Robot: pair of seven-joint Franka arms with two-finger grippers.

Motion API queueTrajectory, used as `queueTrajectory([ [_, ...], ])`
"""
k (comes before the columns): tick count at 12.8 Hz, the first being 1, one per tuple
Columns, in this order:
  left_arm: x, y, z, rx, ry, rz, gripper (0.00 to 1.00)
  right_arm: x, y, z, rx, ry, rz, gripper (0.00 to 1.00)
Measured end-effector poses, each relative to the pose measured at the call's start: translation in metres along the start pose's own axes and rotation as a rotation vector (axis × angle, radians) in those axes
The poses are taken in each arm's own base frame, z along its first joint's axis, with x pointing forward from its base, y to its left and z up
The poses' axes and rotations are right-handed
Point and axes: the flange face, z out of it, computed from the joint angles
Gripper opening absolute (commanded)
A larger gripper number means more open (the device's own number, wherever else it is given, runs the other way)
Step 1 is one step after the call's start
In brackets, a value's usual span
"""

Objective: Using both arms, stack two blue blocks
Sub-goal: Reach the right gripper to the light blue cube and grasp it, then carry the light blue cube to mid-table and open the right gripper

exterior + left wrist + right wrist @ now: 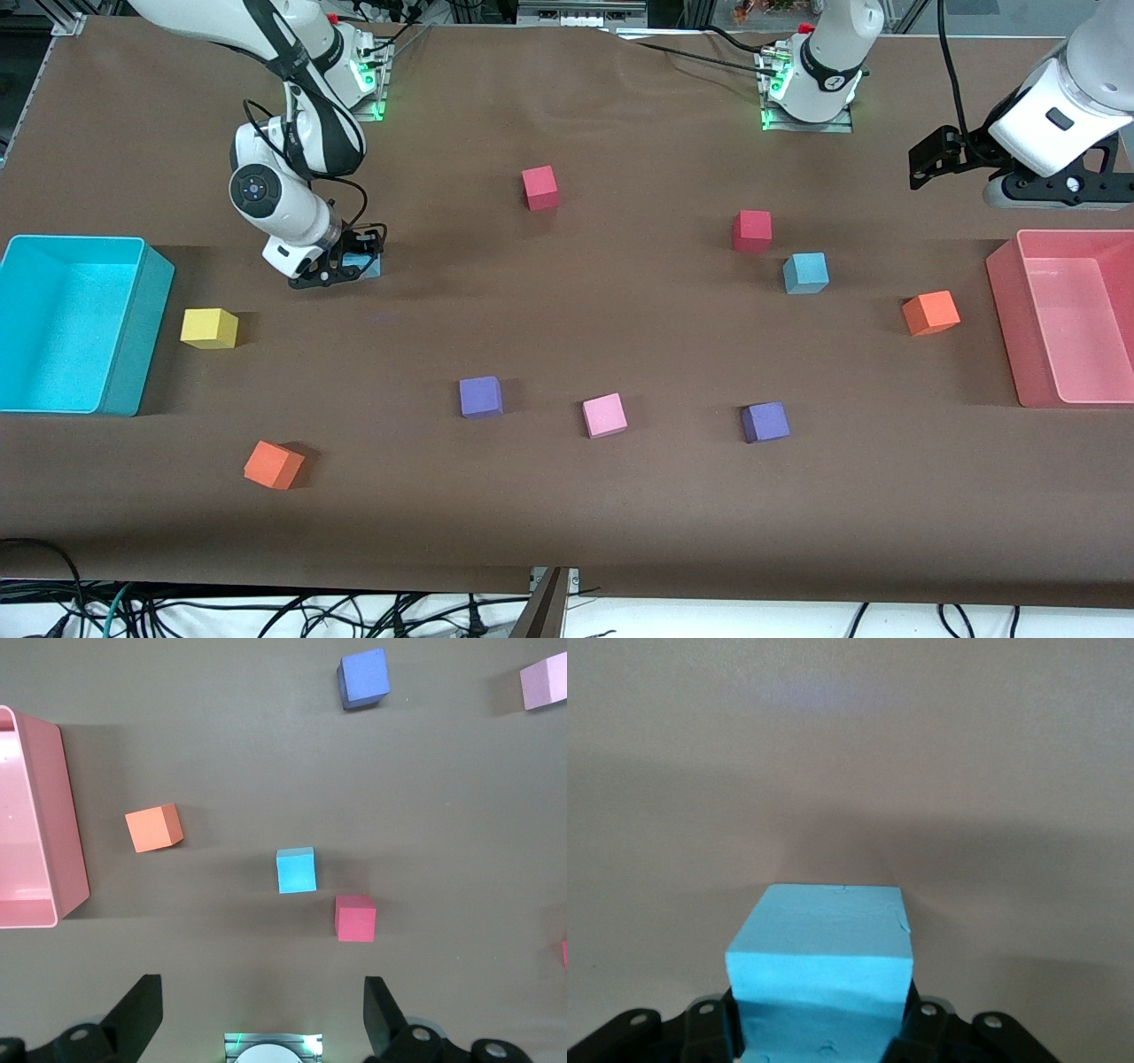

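Observation:
My right gripper is going to release the blue block, setting it free on the bare table (592,330) just a little short of the pink cube.
One blue block (368,265) sits low at the table toward the right arm's end, and my right gripper (350,266) is shut on it. In the right wrist view this block (824,948) fills the gap, with both black fingers (917,1028) pressed against its sides. The second blue block (805,272) lies free on the table toward the left arm's end, next to a red cube (752,230). My left gripper (926,164) hangs open in the air, above the table near the pink bin. Its wrist view shows that blue block (296,870) well apart from the spread left gripper (263,1014).
A cyan bin (133,337) stands at the right arm's end and a pink bin (1005,301) at the left arm's end. Loose cubes are scattered around: red (539,188), orange (930,313) (274,464), yellow (209,328), purple (481,396) (765,422) and pink (604,415).

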Motion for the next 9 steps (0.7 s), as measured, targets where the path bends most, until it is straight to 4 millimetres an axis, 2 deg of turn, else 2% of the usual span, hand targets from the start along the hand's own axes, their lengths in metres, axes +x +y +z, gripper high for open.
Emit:
queueTrajectory([
  [2,0.000,0.000,0.001,0.000,-0.002,-0.001,1.00,0.007,0.000,-0.013,-0.003,-0.013,0.001,0.18],
  [3,0.000,-0.001,0.001,0.001,-0.002,-0.001,1.00,0.015,-0.001,-0.032,-0.007,-0.034,0.000,0.18],
  [6,-0.001,-0.001,0.000,0.003,-0.001,-0.002,1.00,0.049,-0.011,-0.107,-0.012,-0.053,-0.014,0.18],
  [7,-0.001,-0.001,0.000,0.003,0.000,-0.002,1.00,0.061,-0.028,-0.127,-0.013,-0.045,-0.042,0.19],
  [8,-0.001,-0.002,-0.001,0.003,0.001,-0.003,1.00,0.073,-0.058,-0.144,-0.013,-0.039,-0.086,0.19],
  [9,-0.002,-0.002,-0.001,0.003,0.003,-0.003,1.00,0.086,-0.097,-0.156,-0.008,-0.029,-0.110,0.19],
])
